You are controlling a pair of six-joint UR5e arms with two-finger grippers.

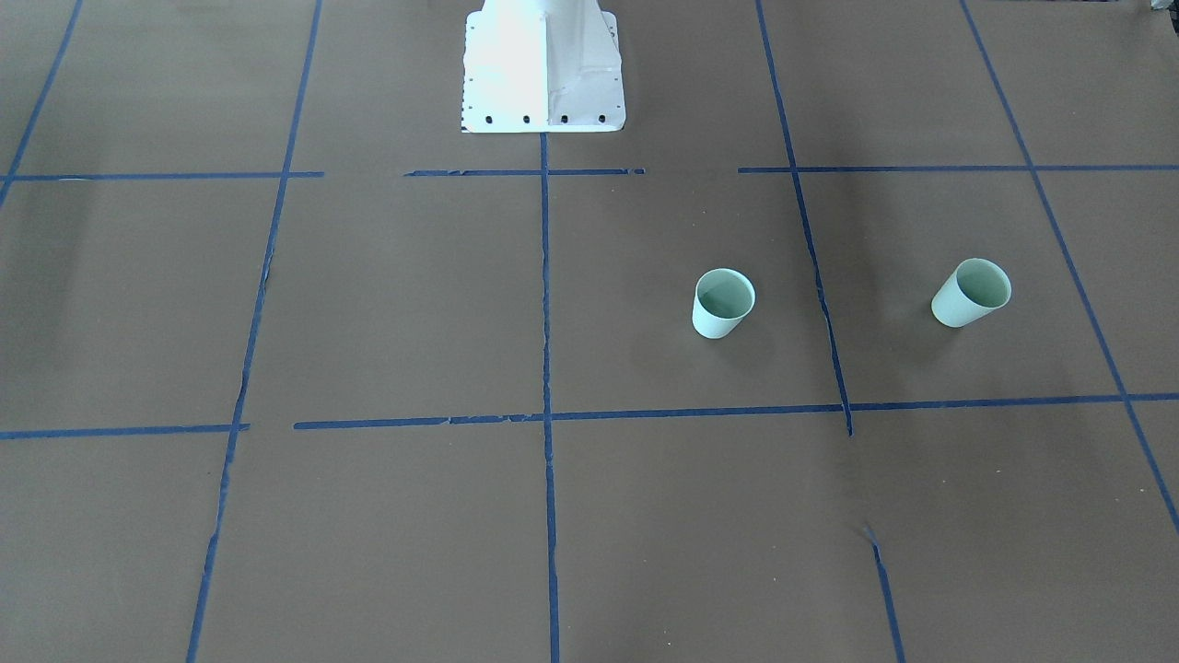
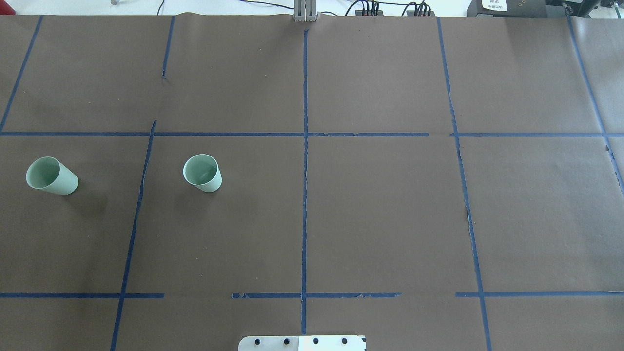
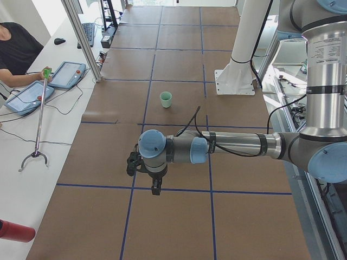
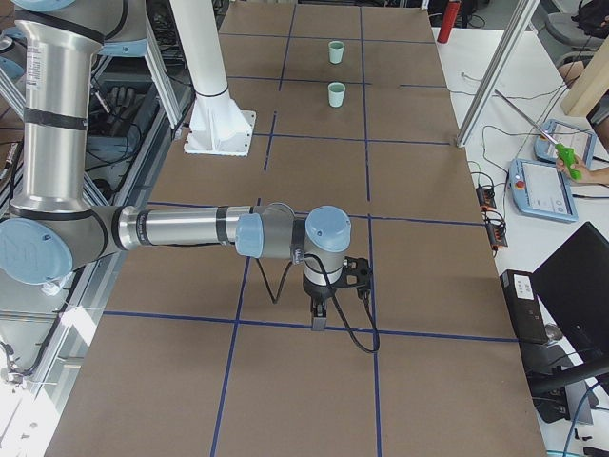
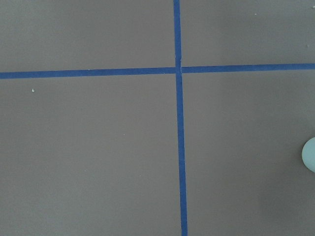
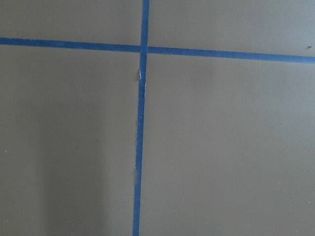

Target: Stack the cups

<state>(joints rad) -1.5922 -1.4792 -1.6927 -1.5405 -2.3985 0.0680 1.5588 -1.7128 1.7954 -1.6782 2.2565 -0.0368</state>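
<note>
Next, I move my left gripper to the outer cup and grab the cup's rim (image 1: pixel 1008 284) on the side that faces away from the inner cup.
Two pale mint-green cups stand upright and apart on the brown table, on my left side. The inner cup (image 2: pixel 202 172) (image 1: pixel 723 304) (image 3: pixel 166 99) (image 4: pixel 337 94) is nearer the centre line. The outer cup (image 2: pixel 51 176) (image 1: pixel 971 293) (image 4: pixel 335 52) is near the left edge; a sliver of a cup (image 5: pixel 309 154) shows at the left wrist view's right edge. My left gripper (image 3: pixel 155 188) and right gripper (image 4: pixel 318 321) show only in the side views, pointing down above the table, far from the cups. I cannot tell whether they are open or shut.
The white robot base (image 1: pixel 543 74) (image 2: pixel 302 342) stands at the table's middle near edge. Blue tape lines (image 2: pixel 304 195) grid the brown paper. Operators sit beside the table with tablets (image 3: pixel 68 74) (image 4: pixel 544 188) and a grabber stick (image 3: pixel 38 124).
</note>
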